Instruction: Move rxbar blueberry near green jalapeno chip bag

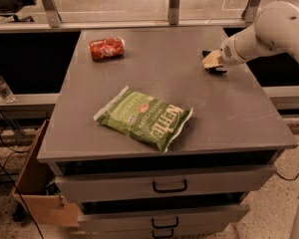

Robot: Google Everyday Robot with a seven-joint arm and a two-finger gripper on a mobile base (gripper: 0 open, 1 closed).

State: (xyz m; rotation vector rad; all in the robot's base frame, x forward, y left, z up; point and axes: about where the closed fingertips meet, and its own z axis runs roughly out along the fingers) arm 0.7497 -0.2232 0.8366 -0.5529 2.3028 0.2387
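My gripper has the rxbar blueberry to place. It will put it down against the green jalapeno chip bag's corner (190, 104) closest to the arm.
The green jalapeno chip bag (144, 117) lies flat in the front middle of the grey table (234, 113), its white "Kettle" lettering facing up. My gripper (212, 61), pale and at the end of the white arm (269, 31), is low over the table's right rear part, well right of and behind the bag. A small dark flat thing (218, 70), most likely the rxbar blueberry, is held in the gripper and is mostly hidden by it. Only its dark edges show.
A red drink can (106, 48) lies at the table's back left. Drawers with dark handles (169, 186) are below the front edge. A cardboard box (37, 193) stands on the floor at the left, and a water bottle (1, 86) is at the far left.
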